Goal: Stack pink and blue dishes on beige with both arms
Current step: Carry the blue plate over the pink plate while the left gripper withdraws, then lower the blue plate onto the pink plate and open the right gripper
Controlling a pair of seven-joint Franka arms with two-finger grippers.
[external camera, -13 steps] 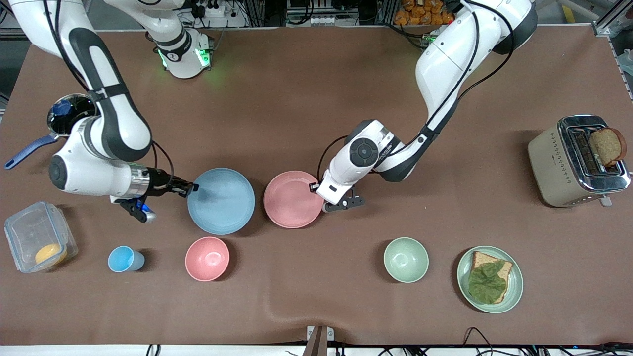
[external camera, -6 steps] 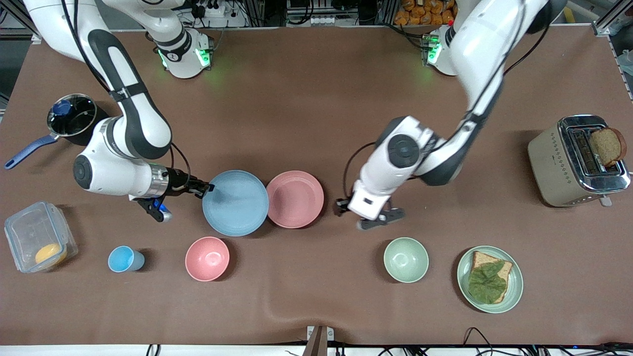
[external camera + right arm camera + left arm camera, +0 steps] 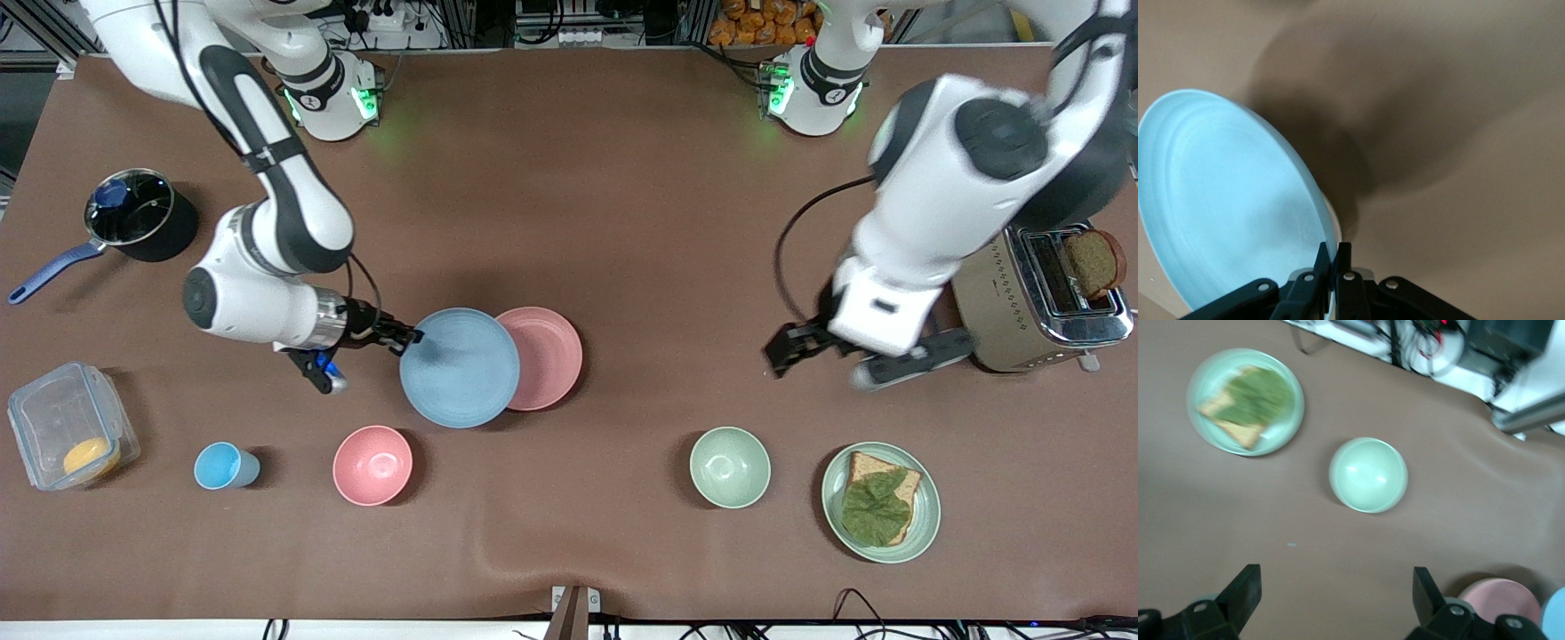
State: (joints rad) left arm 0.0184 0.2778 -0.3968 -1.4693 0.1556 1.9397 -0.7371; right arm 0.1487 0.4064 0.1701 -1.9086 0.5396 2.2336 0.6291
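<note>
My right gripper has the light blue plate. Next, I set it down on top of the pale pink plate [image 3: 528,356] with that gripper.
My right gripper [image 3: 413,338] is shut on the rim of the light blue plate [image 3: 460,367]. It holds the plate tilted, with the plate's edge overlapping the pale pink plate [image 3: 547,356] on the table. In the right wrist view the fingers [image 3: 1327,261] pinch the blue plate's [image 3: 1231,200] rim. My left gripper [image 3: 818,366] hangs open and empty over bare table beside the toaster. Its wrist view shows the left gripper [image 3: 1336,580] with wide-spread jaws, and the pink plate [image 3: 1501,600] at the corner. A beige plate's rim shows under the pink plate in the right wrist view.
Nearer the front camera stand a blue cup [image 3: 225,466], a deep pink bowl [image 3: 372,465], a green bowl [image 3: 730,467] and a green plate with bread [image 3: 880,502]. A toaster [image 3: 1036,293] sits at the left arm's end. A pot [image 3: 133,213] and a clear container [image 3: 71,436] are at the right arm's end.
My right arm has carried the blue plate sideways until it overlaps the pink plate. My left gripper has left the pink plate's rim and swung away toward the toaster.
</note>
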